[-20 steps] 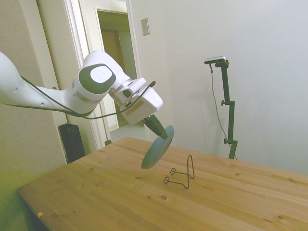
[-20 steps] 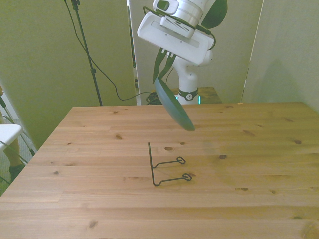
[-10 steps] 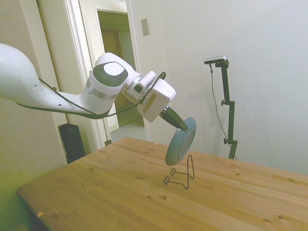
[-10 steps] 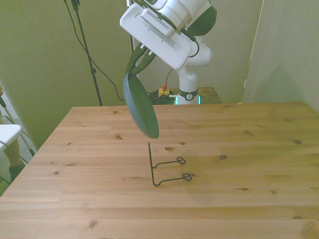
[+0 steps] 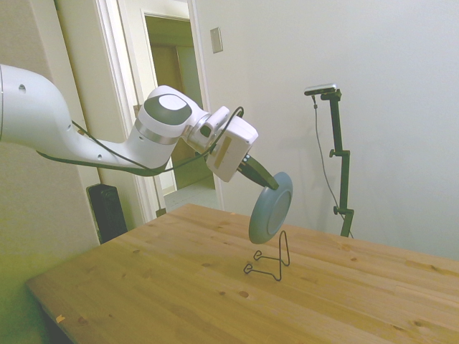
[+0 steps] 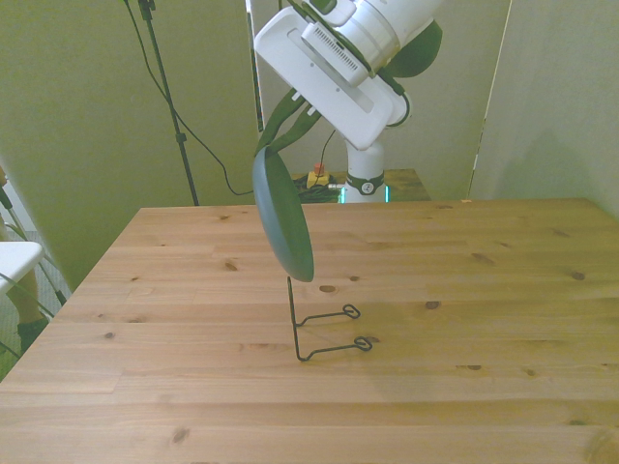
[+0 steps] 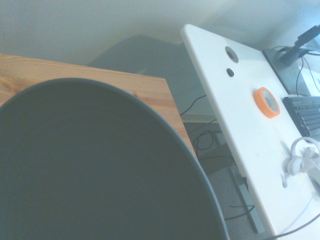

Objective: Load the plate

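Observation:
I will let the grey-green plate go from my gripper on the black wire stand's low pegs (image 6: 321,351), where it will lean near the stand's upright loop.
The grey-green plate (image 5: 271,208) hangs in the air almost on edge, gripped at its upper rim. My gripper (image 5: 269,185) is shut on that rim, with the arm reaching in from the side view's left. In the front view the plate (image 6: 283,227) is tilted, and its lower edge hovers just above the upright loop of the thin black wire stand (image 6: 324,325). That wire stand (image 5: 271,258) rests on the wooden table (image 5: 179,301). The wrist view is mostly filled by the plate's dark face (image 7: 100,170).
Beyond the table's edge in the wrist view stands a white desk (image 7: 240,125) with an orange disc, a keyboard and cables. A doorway (image 5: 172,107) lies behind the arm in the side view.
The gripper carried the plate from beside the stand to above it, toward the front view's left, and turned it more upright. In the last half second it lowered slightly toward the stand's loop.

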`<state>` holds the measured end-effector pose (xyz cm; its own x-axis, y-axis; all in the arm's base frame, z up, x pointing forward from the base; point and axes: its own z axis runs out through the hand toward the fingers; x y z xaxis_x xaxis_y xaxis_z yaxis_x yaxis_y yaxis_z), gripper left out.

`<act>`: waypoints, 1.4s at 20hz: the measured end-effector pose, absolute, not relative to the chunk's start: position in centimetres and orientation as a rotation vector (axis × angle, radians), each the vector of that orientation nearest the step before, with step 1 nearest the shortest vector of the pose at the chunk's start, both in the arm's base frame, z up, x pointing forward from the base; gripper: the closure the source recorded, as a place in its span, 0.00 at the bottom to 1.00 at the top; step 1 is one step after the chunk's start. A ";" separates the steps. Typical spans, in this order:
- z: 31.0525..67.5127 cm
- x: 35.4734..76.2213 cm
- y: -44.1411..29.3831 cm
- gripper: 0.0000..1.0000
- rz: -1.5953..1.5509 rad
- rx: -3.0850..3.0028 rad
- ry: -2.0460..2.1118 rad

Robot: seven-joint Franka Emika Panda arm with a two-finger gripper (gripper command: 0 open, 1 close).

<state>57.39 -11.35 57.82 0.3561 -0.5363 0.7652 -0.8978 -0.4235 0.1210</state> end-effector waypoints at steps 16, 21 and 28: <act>51.7 61.1 -9.6 1.00 0.834 2.053 -1.182; 50.2 61.8 -8.6 1.00 0.820 2.062 -1.170; 48.5 62.4 -8.0 1.00 0.797 2.070 -1.156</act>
